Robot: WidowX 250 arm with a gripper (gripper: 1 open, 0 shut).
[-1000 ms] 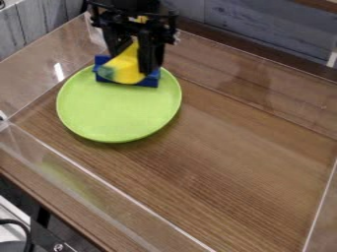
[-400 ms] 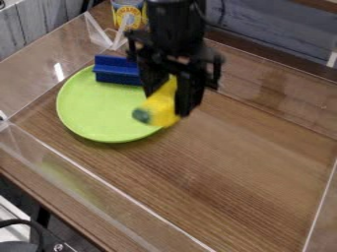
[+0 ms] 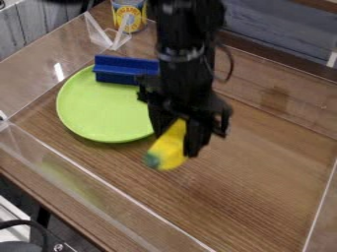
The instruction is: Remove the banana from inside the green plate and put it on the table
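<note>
Next, my gripper releases the banana on the bare brown table (image 3: 203, 184) between the green plate and the near edge of the table. The banana now hangs just past the plate's rim.
The banana (image 3: 168, 150) is small, yellow, with a dark greenish tip, and hangs tilted just past the lower right rim of the green plate (image 3: 105, 106), low over the brown wood-grain table (image 3: 250, 187). My black gripper (image 3: 179, 134) points straight down and is shut on the banana's upper end. The arm hides the plate's right edge.
A blue rectangular block (image 3: 125, 69) lies at the plate's far edge. A yellow-labelled can (image 3: 128, 15) stands behind it at the back. Clear plastic walls (image 3: 39, 187) ring the tabletop, and a dark wall runs along the back right.
The gripper has carried the banana from over the plate's far side, by the blue block, toward the lower right and downward, past the plate's rim to just over the table.
</note>
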